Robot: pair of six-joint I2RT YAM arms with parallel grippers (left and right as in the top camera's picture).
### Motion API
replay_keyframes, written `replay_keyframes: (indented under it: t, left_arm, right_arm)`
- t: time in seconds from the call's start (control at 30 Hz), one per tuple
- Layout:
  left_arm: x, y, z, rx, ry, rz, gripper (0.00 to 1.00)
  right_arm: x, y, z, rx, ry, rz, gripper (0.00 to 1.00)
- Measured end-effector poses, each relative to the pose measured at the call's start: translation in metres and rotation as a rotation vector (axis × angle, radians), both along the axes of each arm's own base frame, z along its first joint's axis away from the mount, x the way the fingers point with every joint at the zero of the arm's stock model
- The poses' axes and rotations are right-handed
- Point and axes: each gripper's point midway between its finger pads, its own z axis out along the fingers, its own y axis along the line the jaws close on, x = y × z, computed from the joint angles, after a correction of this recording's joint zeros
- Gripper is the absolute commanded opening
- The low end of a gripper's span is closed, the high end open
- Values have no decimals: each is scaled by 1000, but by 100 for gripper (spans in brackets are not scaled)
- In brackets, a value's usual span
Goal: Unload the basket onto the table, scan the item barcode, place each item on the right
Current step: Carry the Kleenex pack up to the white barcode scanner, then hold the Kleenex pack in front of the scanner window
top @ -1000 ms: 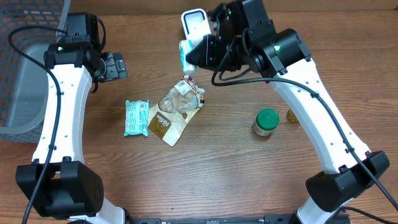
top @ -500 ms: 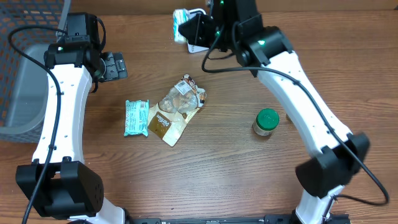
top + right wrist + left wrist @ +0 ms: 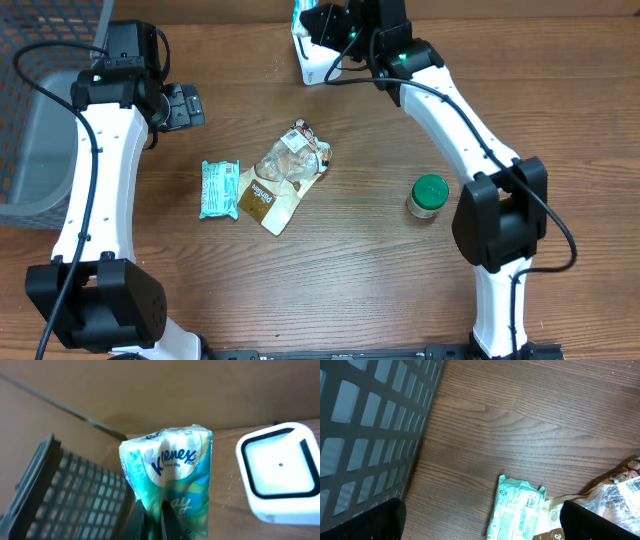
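Observation:
The Kleenex tissue pack, held in the air over the white scanner, will go down from my right gripper onto the bare wood point(image 3: 402, 171) just behind the green-lidded jar.
My right gripper point(image 3: 318, 28) is shut on a teal and white Kleenex tissue pack point(image 3: 170, 465), pinching its lower edge between the two fingers point(image 3: 167, 522). The pack point(image 3: 299, 28) is held in the air at the back of the table, over the white scanner point(image 3: 318, 68). In the right wrist view the scanner point(image 3: 282, 472) lies just right of the pack, its dark-framed window facing up. No barcode shows on the pack's visible face. My left gripper point(image 3: 190, 105) hangs open and empty at the left, above bare wood point(image 3: 482, 525).
A green wrapped packet point(image 3: 219, 189) and a clear snack bag point(image 3: 285, 175) lie mid-table. A green-lidded jar point(image 3: 428, 196) stands to the right. A grey mesh basket point(image 3: 40, 120) fills the left edge, close to the left arm.
The right arm has swung the tissue pack back, from the near end of the scanner to over its far end. The left arm has not moved.

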Motion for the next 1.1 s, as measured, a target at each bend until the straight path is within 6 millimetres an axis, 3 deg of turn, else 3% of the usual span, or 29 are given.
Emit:
replay_keyframes:
  t: [0.43, 0.83, 1.1]
  left_arm:
    - [0, 0, 0, 0, 0, 0, 100]
    - [0, 0, 0, 0, 0, 0, 99]
    - [0, 0, 0, 0, 0, 0, 100]
  right_arm:
    - [40, 10, -64, 124, 25, -60, 4]
    - [62, -9, -84, 248, 108, -192, 4]
    - [66, -15, -103, 255, 153, -231, 4]
